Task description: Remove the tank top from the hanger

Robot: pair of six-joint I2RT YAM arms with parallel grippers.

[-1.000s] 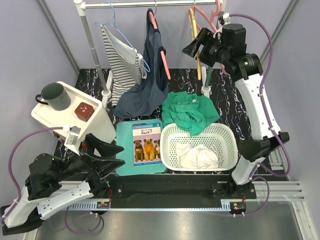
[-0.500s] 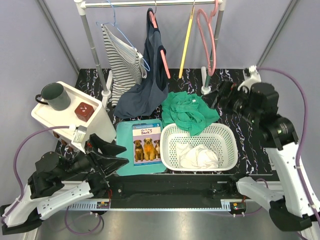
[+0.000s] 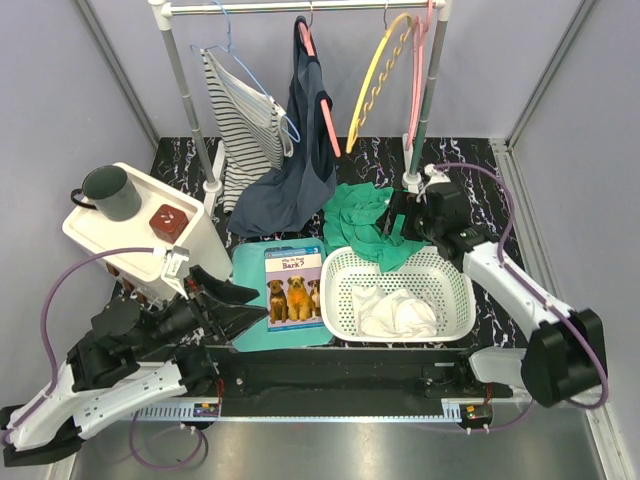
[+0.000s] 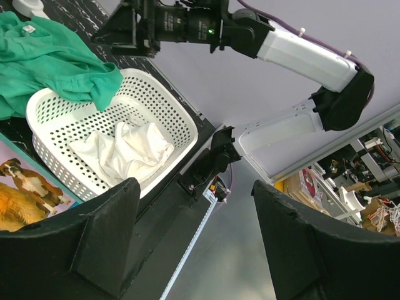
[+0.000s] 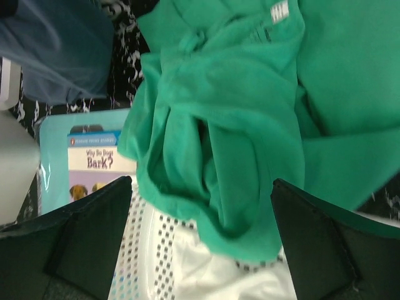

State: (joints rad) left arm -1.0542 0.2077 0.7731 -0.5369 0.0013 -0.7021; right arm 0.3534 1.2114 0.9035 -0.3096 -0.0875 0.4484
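My right gripper is going to close on the bunched middle fold (image 3: 377, 216) (image 5: 223, 92) of the green garment, near its white tag, behind the white basket.
The navy tank top (image 3: 300, 140) hangs on a pink hanger (image 3: 328, 120) from the rail, and its lower part droops onto the table. A corner of it shows at the top left of the right wrist view (image 5: 56, 50). My right gripper (image 3: 398, 222) is open and empty, low over a green garment (image 3: 372, 222), right of and below the tank top. In its own view the right gripper (image 5: 201, 187) has its jaws wide apart over the green cloth (image 5: 237, 125). My left gripper (image 3: 245, 305) is open and empty at the near left, and in its own view (image 4: 195, 187) it points across the basket.
A striped top (image 3: 245, 120) hangs on a blue hanger to the left. Empty yellow and pink hangers (image 3: 385, 80) swing at the right of the rail. A white basket (image 3: 455, 268) holds white cloth. A book (image 3: 292, 285) lies beside it. A white stand holds a mug (image 3: 110, 192) and a red box (image 3: 170, 222).
My right arm has dropped from the rail by the empty hangers to low over the green garment. The empty hangers now swing. My left arm has crept slightly forward.
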